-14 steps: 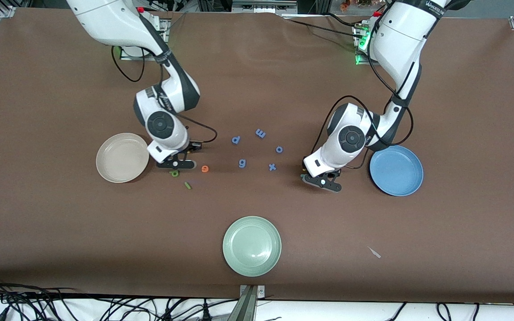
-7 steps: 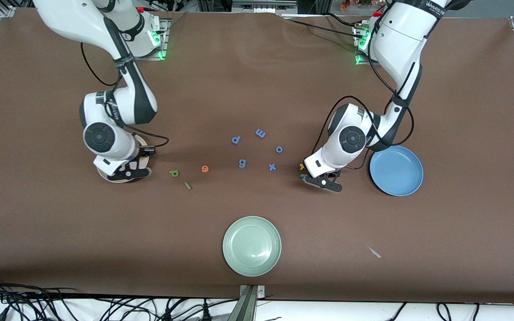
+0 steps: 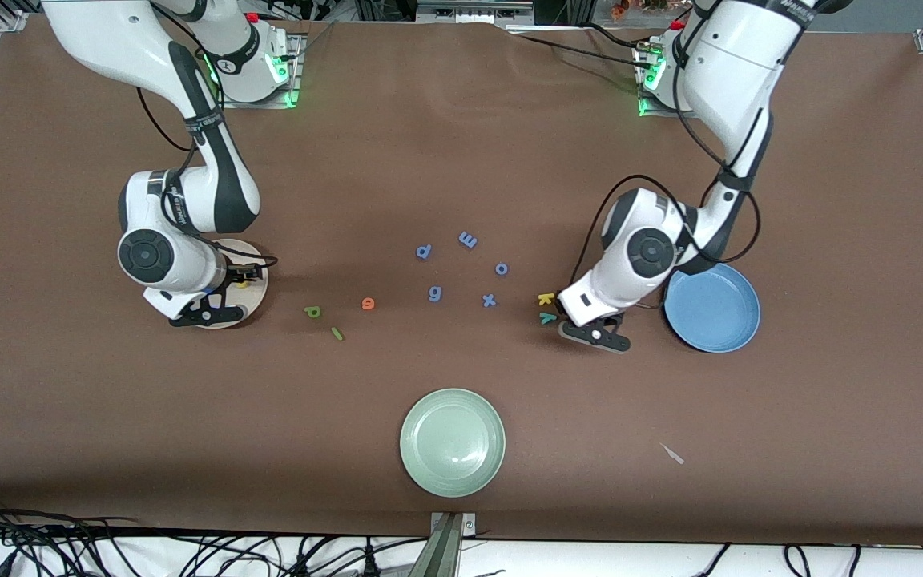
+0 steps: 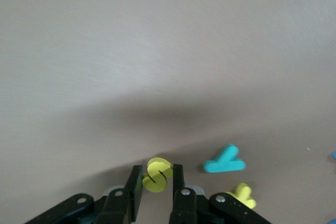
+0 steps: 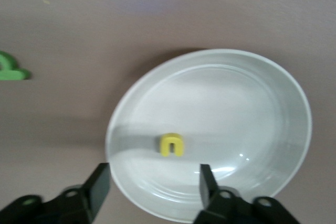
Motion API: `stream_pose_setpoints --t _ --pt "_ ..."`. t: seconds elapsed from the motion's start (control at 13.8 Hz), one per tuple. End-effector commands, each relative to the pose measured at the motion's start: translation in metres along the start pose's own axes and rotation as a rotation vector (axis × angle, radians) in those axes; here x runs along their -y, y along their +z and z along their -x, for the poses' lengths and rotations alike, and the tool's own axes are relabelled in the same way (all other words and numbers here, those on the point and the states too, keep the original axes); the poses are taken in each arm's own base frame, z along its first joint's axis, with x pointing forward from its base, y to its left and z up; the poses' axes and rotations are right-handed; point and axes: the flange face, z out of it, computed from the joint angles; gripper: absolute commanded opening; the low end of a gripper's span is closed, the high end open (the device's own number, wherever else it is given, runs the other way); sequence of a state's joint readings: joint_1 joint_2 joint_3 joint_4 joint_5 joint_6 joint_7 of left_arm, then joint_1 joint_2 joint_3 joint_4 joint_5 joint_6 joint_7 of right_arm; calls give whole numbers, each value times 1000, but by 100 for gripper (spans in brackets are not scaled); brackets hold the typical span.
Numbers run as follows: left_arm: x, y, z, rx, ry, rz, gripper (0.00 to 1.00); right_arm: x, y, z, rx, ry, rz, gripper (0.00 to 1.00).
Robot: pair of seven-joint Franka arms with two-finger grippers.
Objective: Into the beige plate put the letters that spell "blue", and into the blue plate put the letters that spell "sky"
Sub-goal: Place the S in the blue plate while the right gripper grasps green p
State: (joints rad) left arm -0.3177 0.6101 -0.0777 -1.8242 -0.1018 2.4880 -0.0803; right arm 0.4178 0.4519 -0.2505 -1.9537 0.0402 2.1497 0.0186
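Note:
The robot's left gripper should release the yellow s near the middle of the empty blue plate [image 3: 704, 308]. The s is now low over the table.
My left gripper [image 4: 157, 172] [image 3: 594, 333] is shut on the yellow s [image 4: 157, 174], low over the table between the blue plate [image 3: 711, 307] and the yellow k [image 3: 546, 299]. The teal y [image 3: 547, 318] [image 4: 224, 162] lies next to the k [image 4: 241, 195]. My right gripper [image 5: 153, 177] [image 3: 203, 312] hangs open over the beige plate [image 3: 259, 290] [image 5: 252, 108], and the yellow u [image 5: 172, 145] [image 3: 243, 283] lies in that plate. On the table beside the plate are the green b [image 3: 313, 312] [image 5: 10, 69], the green l [image 3: 337, 333] and the orange e [image 3: 368, 303].
Several small blue letters [image 3: 435, 293] are scattered mid-table between the two arms. A pale green plate [image 3: 452, 442] stands nearer the front camera. A small scrap [image 3: 672, 453] lies toward the left arm's end.
My right gripper carried the u from beside the b to over the beige plate, opened, and the u now lies in it. My left gripper closed on the s and shifted toward the blue plate, uncovering k and y.

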Motion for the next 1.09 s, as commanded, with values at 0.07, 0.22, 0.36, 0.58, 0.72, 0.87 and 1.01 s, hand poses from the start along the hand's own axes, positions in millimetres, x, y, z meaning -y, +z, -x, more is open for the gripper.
stream_pose_setpoints --t 0.07,0.22,0.36,0.58,0.72,0.87,1.01 --pt "78 -65 27 22 -5 19 0 37 -18 -10 -36 19 -32 100" --pt "139 -72 49 38 59 15 0 76 -21 -26 -59 50 -54 100" --pt "201 -70 69 52 130 21 0 105 -23 -39 -77 61 -65 100" --pt "228 -63 77 62 173 30 0 109 -5 -48 -104 57 -71 100" --pt "226 -61 77 66 177 30 10 119 9 -52 -114 44 -71 100" --pt "223 -61 76 65 189 31 69 120 16 -54 -112 41 -71 100" --pt "213 -60 72 64 199 34 78 125 21 -56 -132 35 -71 100"
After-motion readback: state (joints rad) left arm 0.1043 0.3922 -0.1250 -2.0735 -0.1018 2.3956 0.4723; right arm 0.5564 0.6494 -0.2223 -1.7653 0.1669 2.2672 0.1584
